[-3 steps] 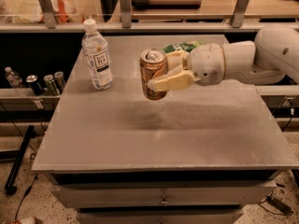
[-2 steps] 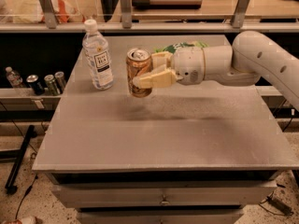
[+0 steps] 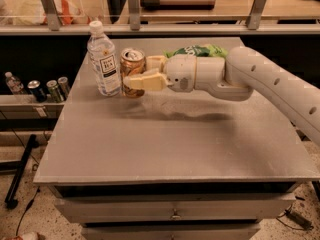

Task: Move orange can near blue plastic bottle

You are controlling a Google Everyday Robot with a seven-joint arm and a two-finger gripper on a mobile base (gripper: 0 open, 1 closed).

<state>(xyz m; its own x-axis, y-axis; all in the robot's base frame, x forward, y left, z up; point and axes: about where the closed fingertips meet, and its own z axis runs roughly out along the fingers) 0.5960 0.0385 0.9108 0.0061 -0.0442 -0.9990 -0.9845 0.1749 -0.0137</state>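
My gripper will release the orange can on the grey table (image 3: 127,100) beside the plastic bottle's base.
The orange can (image 3: 132,70) is held upright right beside the plastic bottle (image 3: 103,60) at the table's back left, nearly touching it. The bottle is tall and clear with a white cap and a white label. My gripper (image 3: 139,75) reaches in from the right and is shut on the can, one cream finger across its front and one behind it. The can's base is at or just above the table top; I cannot tell if it touches.
A green bag (image 3: 196,50) lies behind my arm at the back of the grey table (image 3: 165,139). Small dark cans (image 3: 47,89) and a small bottle (image 3: 13,83) stand on a lower shelf to the left. A railed counter runs behind.
My gripper has carried the orange can leftward and down, from the table's middle to right beside the bottle. The bottle has not moved.
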